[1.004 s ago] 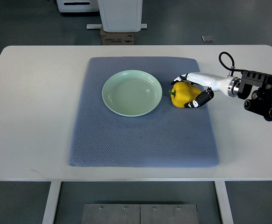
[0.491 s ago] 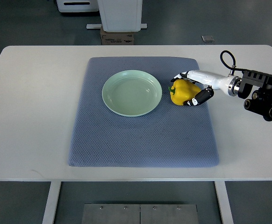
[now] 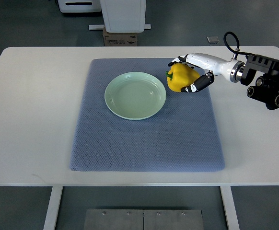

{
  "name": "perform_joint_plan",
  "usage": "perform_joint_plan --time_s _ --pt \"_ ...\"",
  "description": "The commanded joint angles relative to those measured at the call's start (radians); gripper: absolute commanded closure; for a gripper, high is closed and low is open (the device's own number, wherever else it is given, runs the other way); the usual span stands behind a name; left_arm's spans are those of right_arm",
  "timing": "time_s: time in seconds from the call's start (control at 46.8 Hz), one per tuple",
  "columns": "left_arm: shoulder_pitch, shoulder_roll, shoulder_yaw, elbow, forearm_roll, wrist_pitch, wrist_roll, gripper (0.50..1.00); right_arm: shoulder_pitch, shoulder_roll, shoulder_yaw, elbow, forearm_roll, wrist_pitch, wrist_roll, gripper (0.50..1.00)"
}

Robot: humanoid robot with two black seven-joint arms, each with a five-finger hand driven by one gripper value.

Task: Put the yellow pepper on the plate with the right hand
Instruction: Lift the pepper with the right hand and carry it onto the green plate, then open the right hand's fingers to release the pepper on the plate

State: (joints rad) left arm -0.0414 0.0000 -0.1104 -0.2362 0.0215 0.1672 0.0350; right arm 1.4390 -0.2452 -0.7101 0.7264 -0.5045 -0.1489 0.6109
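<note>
I need to use my right gripper to release the yellow pepper near the middle of the empty pale green plate (image 3: 130,92). The pepper now hangs above the blue-grey mat.
The yellow pepper (image 3: 180,78), with a green stem on its left side, is held in my right hand (image 3: 185,74), whose white and black fingers curl around it from above and below. It hangs above the blue-grey mat (image 3: 148,143), just right of the pale green plate (image 3: 135,95). The plate has nothing on it and lies on the mat's upper middle. My right arm (image 3: 264,86) reaches in from the right edge. The left arm does not show.
The mat covers the centre of a white table (image 3: 34,110). Beyond the table's far edge stand a white pedestal (image 3: 124,14) and a cardboard box (image 3: 120,37). A small grey square (image 3: 213,40) lies on the floor behind the table.
My right hand has lifted the pepper off the mat and carried it up and to the left, closer to the plate's right rim. The plate has not moved.
</note>
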Motion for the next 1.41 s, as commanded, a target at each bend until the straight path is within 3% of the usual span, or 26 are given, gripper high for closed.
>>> perform_joint_plan --time_s 0.0,0.491,1.089,1.132,1.196,1.282,1.324,1.388 --pt "0.000 0.000 0.000 0.000 0.000 0.000 0.000 0.500 0.001 0.027 0.026 0.001 0.001 0.002 0.000 1.000" --pt "0.000 0.000 0.000 0.000 0.000 0.000 0.000 0.500 -0.020 0.208 0.060 -0.032 0.075 0.003 0.000 1.000" --pt "0.000 0.000 0.000 0.000 0.000 0.000 0.000 0.500 -0.100 0.245 0.116 -0.094 0.113 0.003 -0.019 1.000" --pt "0.000 0.000 0.000 0.000 0.000 0.000 0.000 0.500 -0.103 0.245 0.132 -0.094 0.115 0.003 -0.020 0.871" --pt "0.000 0.000 0.000 0.000 0.000 0.000 0.000 0.500 -0.111 0.245 0.149 -0.094 0.115 0.003 -0.020 0.785" --pt "0.000 0.000 0.000 0.000 0.000 0.000 0.000 0.500 -0.115 0.245 0.161 -0.094 0.115 0.003 -0.020 0.578" --pt "0.000 0.000 0.000 0.000 0.000 0.000 0.000 0.500 -0.115 0.245 0.164 -0.094 0.115 0.003 -0.020 0.524" --pt "0.000 0.000 0.000 0.000 0.000 0.000 0.000 0.500 -0.117 0.245 0.169 -0.094 0.119 0.003 -0.020 0.515"
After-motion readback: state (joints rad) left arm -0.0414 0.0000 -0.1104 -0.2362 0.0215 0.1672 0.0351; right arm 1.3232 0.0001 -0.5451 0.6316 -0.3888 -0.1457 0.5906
